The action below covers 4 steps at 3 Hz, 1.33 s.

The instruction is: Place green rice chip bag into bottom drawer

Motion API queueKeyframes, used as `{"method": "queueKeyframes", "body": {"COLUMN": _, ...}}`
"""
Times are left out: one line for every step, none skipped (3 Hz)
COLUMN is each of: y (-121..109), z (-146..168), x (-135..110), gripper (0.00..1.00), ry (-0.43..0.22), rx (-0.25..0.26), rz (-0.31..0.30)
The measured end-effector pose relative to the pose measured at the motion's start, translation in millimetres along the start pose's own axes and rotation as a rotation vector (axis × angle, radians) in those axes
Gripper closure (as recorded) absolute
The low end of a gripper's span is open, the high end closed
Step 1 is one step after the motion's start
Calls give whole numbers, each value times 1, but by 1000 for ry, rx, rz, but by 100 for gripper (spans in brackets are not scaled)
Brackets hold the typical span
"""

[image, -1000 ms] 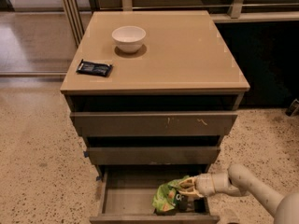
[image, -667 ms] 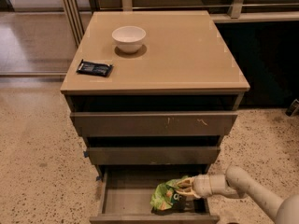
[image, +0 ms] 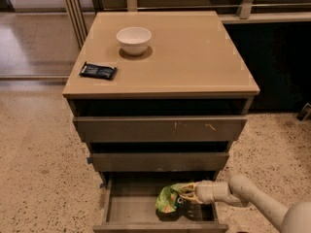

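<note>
The robot's gripper will release the green rice chip bag on the middle of the open bottom drawer's inside [image: 163, 201].
The green rice chip bag [image: 168, 199] is inside the open bottom drawer [image: 160, 225], right of its middle, with its dark end towards the gripper. My gripper [image: 188, 193] reaches in from the right over the drawer's right side and is shut on the bag's right end. The bag hangs just above the drawer floor or rests on it; I cannot tell which. The pale arm [image: 252, 203] runs off to the lower right corner.
On the cabinet top [image: 194, 57] stand a white bowl [image: 133, 40] and a small flat dark-blue packet [image: 98, 71] near the left edge. The two upper drawers [image: 160, 129] are slightly pulled out. Speckled floor lies on both sides; a dark cabinet stands at the right.
The gripper with the bag has moved a little to the left, further over the drawer's inside. Nothing on the cabinet top has moved.
</note>
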State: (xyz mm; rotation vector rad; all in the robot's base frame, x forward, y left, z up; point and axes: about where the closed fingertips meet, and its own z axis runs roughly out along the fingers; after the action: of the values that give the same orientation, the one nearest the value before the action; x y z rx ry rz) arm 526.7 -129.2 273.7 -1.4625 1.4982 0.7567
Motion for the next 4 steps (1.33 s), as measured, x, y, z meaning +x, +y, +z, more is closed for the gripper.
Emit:
{"method": "queueKeyframes", "body": {"y": -7, "z": 13, "x": 22, "gripper": 100, "ry": 36, "rx": 7, "rz": 0}}
{"method": "queueKeyframes", "body": {"y": -9, "z": 26, "x": 48, "gripper": 100, "ry": 66, "rx": -5, "rz": 8}}
{"method": "queueKeyframes", "body": {"y": -6, "z": 36, "x": 74, "gripper": 100, "ry": 102, "rx": -26, "rz": 31}}
{"method": "queueKeyframes", "body": {"y": -6, "z": 37, "x": 77, "gripper": 85, "ry": 107, "rx": -28, "rz": 34}}
